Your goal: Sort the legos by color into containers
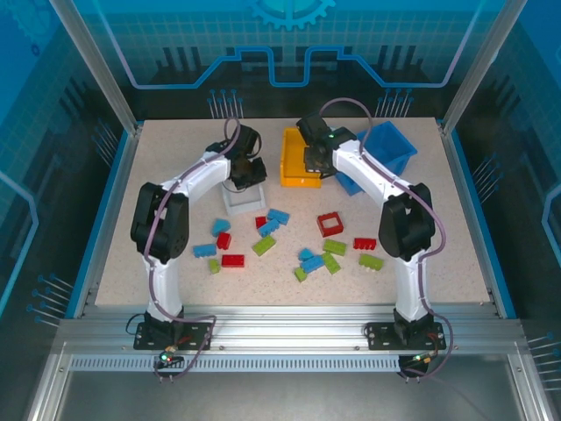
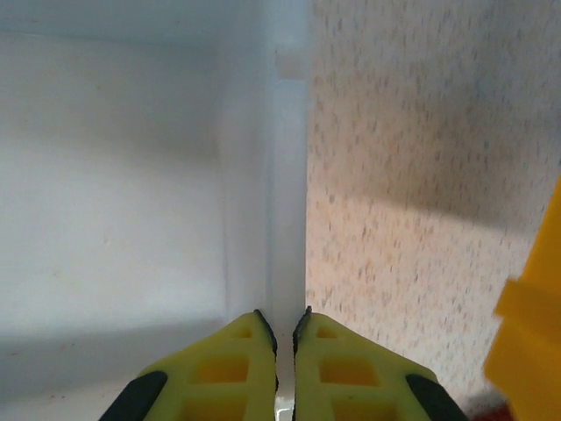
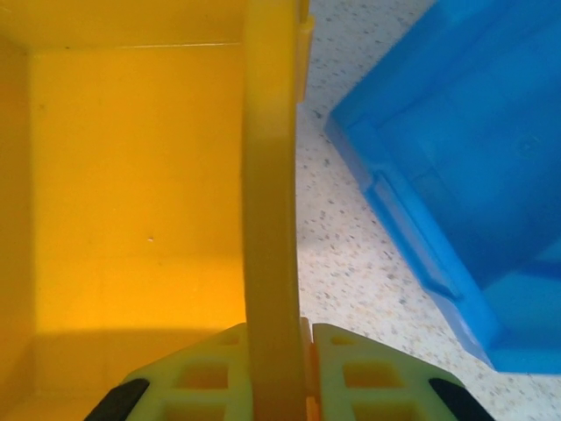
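Next, I release the orange container with my right gripper on the table (image 1: 289, 172) close beside the white container.
Red, light blue and lime green legos lie scattered on the near half of the table, among them a hollow red frame (image 1: 330, 224), a red brick (image 1: 232, 260), a blue brick (image 1: 278, 216) and a green brick (image 1: 264, 246). My left gripper (image 1: 246, 178) (image 2: 283, 320) is shut on the right wall of the white container (image 1: 244, 206) (image 2: 285, 202). My right gripper (image 1: 319, 165) (image 3: 279, 326) is shut on the right wall of the orange container (image 1: 296, 160) (image 3: 267, 175). What shows of the white and orange containers' insides holds no legos. The blue container (image 1: 387, 147) (image 3: 473, 132) stands just right of the orange one.
The table (image 1: 158, 175) is speckled beige with a blue rim and metal frame posts at the corners. A gap of bare tabletop (image 3: 351, 246) separates the orange and blue containers. The orange container's corner (image 2: 530, 338) is close to the right of my left gripper.
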Action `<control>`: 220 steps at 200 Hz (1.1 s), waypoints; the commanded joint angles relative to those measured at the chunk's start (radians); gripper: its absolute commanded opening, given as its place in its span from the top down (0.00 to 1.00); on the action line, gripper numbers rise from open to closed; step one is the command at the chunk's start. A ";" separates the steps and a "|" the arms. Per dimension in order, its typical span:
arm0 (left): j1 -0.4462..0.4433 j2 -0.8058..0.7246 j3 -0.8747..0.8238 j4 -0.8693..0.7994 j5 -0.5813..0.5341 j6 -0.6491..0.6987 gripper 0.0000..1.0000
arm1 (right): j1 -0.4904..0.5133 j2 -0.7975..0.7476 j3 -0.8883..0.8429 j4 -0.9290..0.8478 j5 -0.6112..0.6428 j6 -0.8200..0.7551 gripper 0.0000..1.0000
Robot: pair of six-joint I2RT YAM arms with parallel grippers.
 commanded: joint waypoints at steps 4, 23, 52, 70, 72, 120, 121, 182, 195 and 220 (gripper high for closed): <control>0.034 0.092 0.128 -0.090 -0.025 0.069 1.00 | 0.009 0.094 0.102 -0.033 -0.071 -0.030 1.00; 0.036 0.134 0.183 -0.107 -0.022 0.099 1.00 | 0.009 0.137 0.133 -0.051 -0.098 -0.042 1.00; 0.035 0.155 0.211 -0.127 -0.012 0.106 1.00 | 0.005 0.175 0.141 -0.050 -0.131 -0.053 1.00; 0.027 0.145 0.203 -0.123 -0.004 0.103 1.00 | 0.003 0.200 0.160 -0.060 -0.147 -0.058 1.00; 0.028 0.143 0.202 -0.123 -0.003 0.103 1.00 | 0.003 0.203 0.162 -0.062 -0.149 -0.058 1.00; 0.018 0.067 0.133 -0.087 0.033 0.061 1.00 | 0.008 0.267 0.211 -0.082 -0.177 -0.050 0.99; 0.018 0.067 0.133 -0.087 0.033 0.061 1.00 | 0.008 0.269 0.212 -0.083 -0.177 -0.050 0.99; 0.015 0.047 0.144 -0.120 0.011 0.059 0.75 | 0.008 0.237 0.189 -0.092 -0.160 -0.047 0.74; 0.013 0.032 0.151 -0.130 0.002 0.055 0.69 | 0.008 0.194 0.164 -0.085 -0.154 -0.048 0.67; 0.007 -0.014 0.150 -0.129 -0.005 0.046 0.64 | 0.002 0.124 0.129 -0.076 -0.147 -0.044 0.61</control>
